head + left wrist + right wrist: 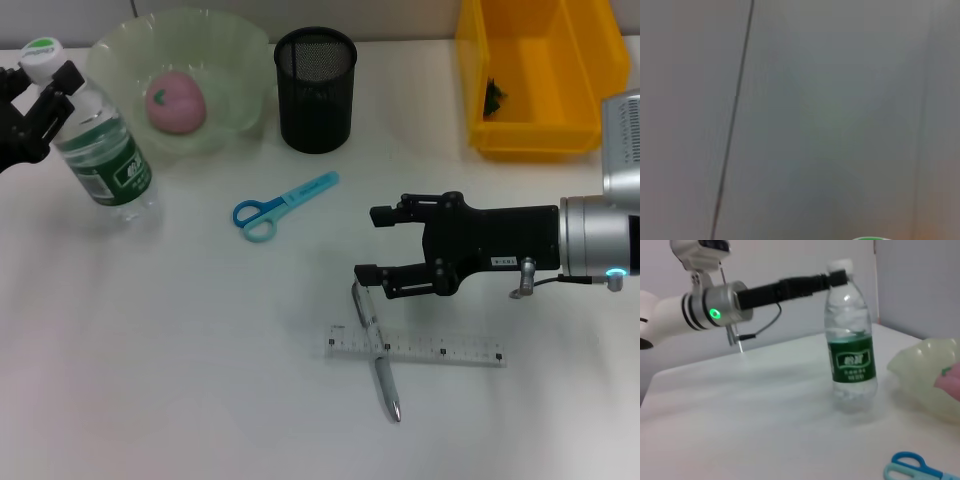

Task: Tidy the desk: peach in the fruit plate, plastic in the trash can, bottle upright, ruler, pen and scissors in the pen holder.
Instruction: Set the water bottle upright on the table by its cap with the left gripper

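Next, my left gripper lets go of the clear bottle standing up on the white desk (118, 206), in front of the fruit plate.
The clear bottle (100, 140) is held slightly tilted just above the white desk (150, 350) at the left, and my left gripper (50, 95) is shut on its neck just under the cap. From the right wrist view the bottle (850, 340) also tilts slightly, held at the top by the left gripper (837, 277). My right gripper (370, 243) hovers open over the upper end of the pen (377, 350), which lies across the ruler (415, 347). The scissors (285, 205) lie mid-desk. The peach (177, 103) rests in the fruit plate (240, 50). The dark green plastic (494, 96) lies in the trash can (530, 130). The pen holder (316, 88) stands between plate and can.
The left wrist view shows only a blurred grey surface and a sliver of green cap (870, 238). The fruit plate (920, 375) and scissors (912, 467) also show in the right wrist view. Bare desk stretches along the front left.
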`<action>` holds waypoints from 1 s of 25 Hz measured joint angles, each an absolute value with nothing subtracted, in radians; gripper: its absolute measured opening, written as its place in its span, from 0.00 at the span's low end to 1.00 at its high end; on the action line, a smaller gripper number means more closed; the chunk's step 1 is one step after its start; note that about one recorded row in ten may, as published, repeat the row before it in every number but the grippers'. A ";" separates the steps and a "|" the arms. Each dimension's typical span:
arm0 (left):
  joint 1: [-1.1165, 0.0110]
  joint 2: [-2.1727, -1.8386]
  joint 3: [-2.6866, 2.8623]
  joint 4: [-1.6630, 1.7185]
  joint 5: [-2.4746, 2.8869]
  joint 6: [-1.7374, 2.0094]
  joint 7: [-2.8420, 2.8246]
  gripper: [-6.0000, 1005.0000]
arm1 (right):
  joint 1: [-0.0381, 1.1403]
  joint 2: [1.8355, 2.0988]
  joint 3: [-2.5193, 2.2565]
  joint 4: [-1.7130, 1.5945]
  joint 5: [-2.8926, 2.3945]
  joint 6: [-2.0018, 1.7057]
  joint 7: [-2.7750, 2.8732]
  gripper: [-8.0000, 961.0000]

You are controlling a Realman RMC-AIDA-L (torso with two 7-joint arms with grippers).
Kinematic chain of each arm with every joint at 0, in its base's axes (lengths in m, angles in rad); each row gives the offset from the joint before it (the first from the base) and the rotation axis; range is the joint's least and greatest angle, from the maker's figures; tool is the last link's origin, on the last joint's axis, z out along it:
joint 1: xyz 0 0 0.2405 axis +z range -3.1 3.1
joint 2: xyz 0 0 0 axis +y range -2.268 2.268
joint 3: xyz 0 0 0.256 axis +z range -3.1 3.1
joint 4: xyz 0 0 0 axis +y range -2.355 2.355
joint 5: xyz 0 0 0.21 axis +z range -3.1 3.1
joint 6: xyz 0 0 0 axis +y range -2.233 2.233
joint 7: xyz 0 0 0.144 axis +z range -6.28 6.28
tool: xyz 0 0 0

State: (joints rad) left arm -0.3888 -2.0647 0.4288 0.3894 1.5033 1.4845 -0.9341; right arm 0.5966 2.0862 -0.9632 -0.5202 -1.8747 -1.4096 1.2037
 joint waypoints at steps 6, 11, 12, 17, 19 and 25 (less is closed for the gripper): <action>-0.407 -2.067 0.420 0.349 1.482 1.403 -0.861 0.43 | 0.595 2.086 -0.964 -0.514 -1.868 -1.410 1.189 0.83; -0.421 -2.068 0.421 0.335 1.478 1.355 -0.840 0.43 | 0.596 2.086 -0.963 -0.514 -1.863 -1.410 1.187 0.83; -0.422 -2.068 0.421 0.334 1.478 1.352 -0.838 0.43 | 0.596 2.086 -0.963 -0.513 -1.860 -1.410 1.185 0.83; -0.426 -2.069 0.421 0.334 1.478 1.350 -0.824 0.43 | 0.595 2.086 -0.963 -0.507 -1.856 -1.409 1.179 0.83; -0.428 -2.069 0.423 0.334 1.478 1.350 -0.818 0.43 | 0.595 2.086 -0.963 -0.505 -1.855 -1.408 1.178 0.83; -0.428 -2.070 0.430 0.334 1.478 1.352 -0.787 0.43 | 0.595 2.086 -0.963 -0.504 -1.854 -1.405 1.178 0.83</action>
State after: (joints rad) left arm -0.4280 -2.0699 0.4297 0.3344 1.4783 1.3516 -0.7870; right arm 0.5951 2.0861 -0.9633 -0.5045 -1.8544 -1.4051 1.1780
